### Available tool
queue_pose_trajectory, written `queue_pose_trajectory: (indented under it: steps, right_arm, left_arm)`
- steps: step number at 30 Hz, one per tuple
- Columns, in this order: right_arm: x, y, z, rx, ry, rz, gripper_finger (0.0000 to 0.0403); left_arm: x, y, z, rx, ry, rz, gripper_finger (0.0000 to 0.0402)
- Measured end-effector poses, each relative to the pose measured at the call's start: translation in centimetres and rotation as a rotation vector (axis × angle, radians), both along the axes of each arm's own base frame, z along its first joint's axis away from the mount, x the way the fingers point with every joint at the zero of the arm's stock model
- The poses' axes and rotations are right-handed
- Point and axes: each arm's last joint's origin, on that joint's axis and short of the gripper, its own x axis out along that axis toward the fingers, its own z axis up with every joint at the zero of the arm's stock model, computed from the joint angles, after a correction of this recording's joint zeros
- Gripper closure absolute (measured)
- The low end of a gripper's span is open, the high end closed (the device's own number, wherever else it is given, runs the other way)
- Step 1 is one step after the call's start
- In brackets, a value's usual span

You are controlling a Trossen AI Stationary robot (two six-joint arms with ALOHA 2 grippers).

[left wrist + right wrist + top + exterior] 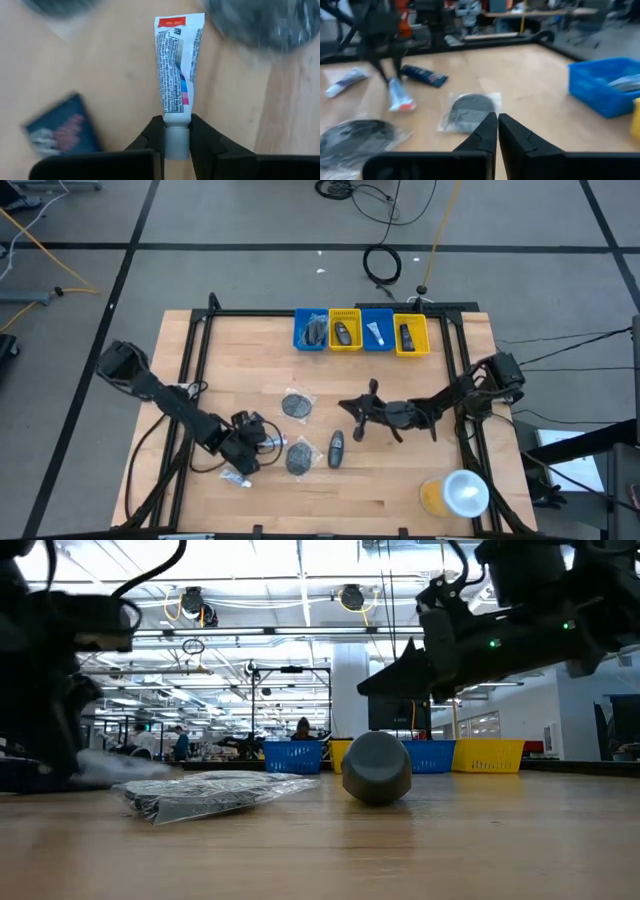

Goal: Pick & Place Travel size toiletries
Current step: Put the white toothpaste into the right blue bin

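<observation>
The left gripper I have will release the white tube in my right gripper above the table beside the far round piece (321, 406).
My left gripper (176, 145) is over the near-left part of the table (400, 500), shut on a small white printed tube (176, 65). It also shows in the high view as my left gripper (262, 442). My right gripper (497, 131) is shut and empty, hovering near the table's middle; the high view shows it as my right gripper (350, 410). Lying flat on the table are two clear-wrapped dark round pieces (296, 405) (300, 457), a dark bottle (336, 448), a dark blue sachet (425, 76) and another white tube (342, 82). My left gripper pinches the white tube by its grey cap end (176, 136) between the two fingers. It comes from above, pointing down. The tube sticks out sideways from the fingers, roughly level, with its red crimped end (402, 105) pointing away from them. I cannot tell whether that end touches the table.
Along the far edge stand a blue bin (311, 330), a yellow bin (344, 330), a second blue bin (376, 331) and a second yellow bin (410, 334), each holding an item. A large yellow cup with white lid (457, 493) lies at the near right.
</observation>
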Motion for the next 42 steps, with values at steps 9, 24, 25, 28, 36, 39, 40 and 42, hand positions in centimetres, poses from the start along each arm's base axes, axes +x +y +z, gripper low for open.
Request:
queue_pose_trajectory:
  steps: [9,24,25,28,36,39,40,42]
  right_arm:
    - [1.9,0.6,0.5,-0.036,0.099,0.154,0.0278]
    - [2.2,1.9,-0.4,-0.399,0.263,0.291,0.0143]
    - [2.2,1.8,-0.8,-0.413,0.278,0.275,0.0143]
    - [2.4,1.5,-1.8,-0.451,0.303,0.195,0.0143]
    - [3.2,1.0,-3.2,-0.569,0.231,0.011,0.0148]
    - [3.8,1.1,-3.0,-0.604,0.226,0.014,0.0148]
    - [4.2,1.2,-2.6,-0.608,0.215,0.011,0.0150]
    - [4.8,1.3,-2.2,-0.611,0.213,0.007,0.0157]
  left_arm:
    - [2.6,3.5,2.6,0.054,-0.193,-0.028,0.0311]
    - [8.5,9.1,1.2,-0.020,-0.414,-0.129,0.0339]
    - [8.6,9.3,1.3,-0.020,-0.425,-0.121,0.0339]
    - [9.1,9.8,1.8,-0.019,-0.497,-0.099,0.0346]
    - [9.7,10.6,2.3,-0.047,-0.582,-0.025,0.0341]
    - [9.8,10.9,2.2,-0.033,-0.593,0.005,0.0339]
    - [9.8,10.9,2.1,-0.028,-0.591,0.010,0.0341]
    - [9.9,10.9,2.0,-0.025,-0.588,0.015,0.0345]
